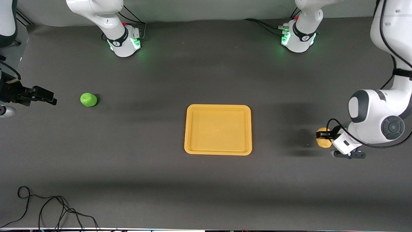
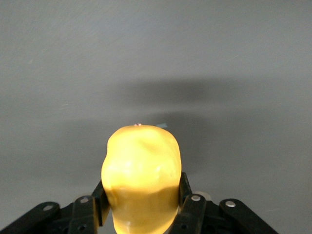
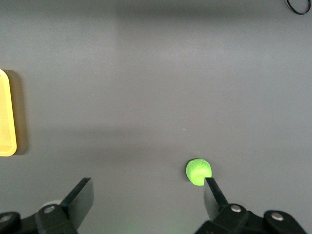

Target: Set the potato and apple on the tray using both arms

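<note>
The yellow fruit, now held above the table, will go down just inside the short edge of the yellow-orange tray (image 1: pixel 237 132) nearest my left gripper.
The yellow-orange tray (image 1: pixel 218 151) lies in the middle of the table with nothing on it; its rim also shows in the right wrist view (image 3: pixel 6 117). My left gripper (image 1: pixel 325 137) is shut on the yellow fruit (image 1: pixel 323 141) and holds it above the table at the left arm's end, clear of the tray. In the left wrist view the yellow fruit fills the gap between the fingers of the left gripper (image 2: pixel 141 195). The green apple (image 1: pixel 88 99) rests on the table toward the right arm's end. My right gripper (image 1: pixel 48 97) is open and empty in the air beside the apple (image 3: pixel 197 171), not touching it; it also shows in its own wrist view (image 3: pixel 148 183).
The two arm bases (image 1: pixel 125 42) (image 1: pixel 297 38) stand at the table's edge farthest from the front camera. A loose black cable (image 1: pixel 48 206) lies at the near corner at the right arm's end. A dark mat (image 1: pixel 206 80) covers the table.
</note>
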Controlling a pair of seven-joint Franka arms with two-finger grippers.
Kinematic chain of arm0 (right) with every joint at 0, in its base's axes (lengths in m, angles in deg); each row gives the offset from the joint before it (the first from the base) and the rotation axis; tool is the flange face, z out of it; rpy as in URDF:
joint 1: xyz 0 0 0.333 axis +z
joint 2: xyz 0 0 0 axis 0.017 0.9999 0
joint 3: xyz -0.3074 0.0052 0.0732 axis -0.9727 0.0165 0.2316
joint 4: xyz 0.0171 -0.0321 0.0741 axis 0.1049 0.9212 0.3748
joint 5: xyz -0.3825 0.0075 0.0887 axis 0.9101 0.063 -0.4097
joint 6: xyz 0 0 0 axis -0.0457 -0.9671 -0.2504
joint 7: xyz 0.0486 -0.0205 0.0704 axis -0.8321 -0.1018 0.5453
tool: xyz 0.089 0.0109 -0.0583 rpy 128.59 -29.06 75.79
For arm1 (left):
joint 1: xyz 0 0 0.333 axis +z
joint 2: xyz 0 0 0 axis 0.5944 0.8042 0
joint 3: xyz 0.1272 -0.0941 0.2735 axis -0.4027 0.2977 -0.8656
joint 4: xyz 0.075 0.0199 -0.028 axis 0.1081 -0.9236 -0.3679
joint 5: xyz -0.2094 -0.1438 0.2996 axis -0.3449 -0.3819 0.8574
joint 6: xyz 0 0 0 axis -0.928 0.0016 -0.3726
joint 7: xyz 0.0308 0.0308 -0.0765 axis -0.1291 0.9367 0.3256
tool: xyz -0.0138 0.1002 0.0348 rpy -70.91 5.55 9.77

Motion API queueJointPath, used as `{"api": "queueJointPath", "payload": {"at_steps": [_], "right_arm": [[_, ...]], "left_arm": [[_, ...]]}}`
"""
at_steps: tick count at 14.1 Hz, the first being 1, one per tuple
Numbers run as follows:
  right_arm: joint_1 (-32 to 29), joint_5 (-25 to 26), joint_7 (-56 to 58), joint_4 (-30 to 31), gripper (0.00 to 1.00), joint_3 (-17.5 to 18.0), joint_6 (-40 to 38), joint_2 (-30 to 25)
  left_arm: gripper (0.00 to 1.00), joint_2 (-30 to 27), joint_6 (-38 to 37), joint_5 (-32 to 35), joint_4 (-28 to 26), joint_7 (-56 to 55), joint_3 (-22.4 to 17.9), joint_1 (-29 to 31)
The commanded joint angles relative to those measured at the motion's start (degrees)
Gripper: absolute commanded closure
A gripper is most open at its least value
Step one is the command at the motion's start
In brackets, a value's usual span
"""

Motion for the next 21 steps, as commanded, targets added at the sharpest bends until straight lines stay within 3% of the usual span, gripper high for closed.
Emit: {"api": "queueJointPath", "payload": {"at_steps": [1, 5, 9, 12, 15, 16, 18, 19, 21], "right_arm": [[0.2, -1.06, -0.08, -1.15, 0.0, -0.49, 0.16, 0.6], [0.2, -1.15, 1.32, -0.62, 0.0, -0.66, 1.04, 0.51], [0.29, -1.06, 4.91, 2.35, 0.0, -2.76, 2.0, -1.59], [0.46, -1.06, 12.56, 11.73, 0.0, -8.64, 6.39, -7.99], [0.55, 0.77, 14.51, 26.66, 0.0, -11.03, 10.09, -21.06], [0.55, 3.48, 14.51, 30.89, 0.0, -11.29, 10.88, -25.29], [0.55, 7.36, 14.6, 37.58, 0.0, -13.04, 11.5, -31.72], [0.72, 8.59, 14.77, 39.87, 0.0, -14.53, 11.5, -33.75], [0.64, 10.97, 17.05, 42.52, 0.0, -17.17, 11.15, -36.04]], "left_arm": [[0.97, -0.25, 0.61, 0.62, 1.82, -18.97, 2.35, -10.36], [0.97, 4.05, 5.62, 0.54, 4.2, -32.9, 2.44, -22.15], [0.98, 9.24, 10.97, 0.71, 3.94, -35.63, 2.36, -26.56], [0.96, 10.04, 11.96, 0.72, 3.76, -35.82, 2.36, -27.45], [0.91, 10.21, 11.87, 0.72, 3.76, -35.47, 2.36, -27.98], [0.81, 10.56, 11.87, 0.72, 3.76, -35.29, 2.36, -27.98], [0.37, 10.48, 11.87, 0.72, 3.76, -34.94, 2.36, -27.98], [0.23, 10.48, 11.87, 1.06, 3.85, -34.76, 2.36, -27.98], [0.18, 10.48, 11.69, 2.38, 3.76, -34.76, 2.36, -27.81]]}}
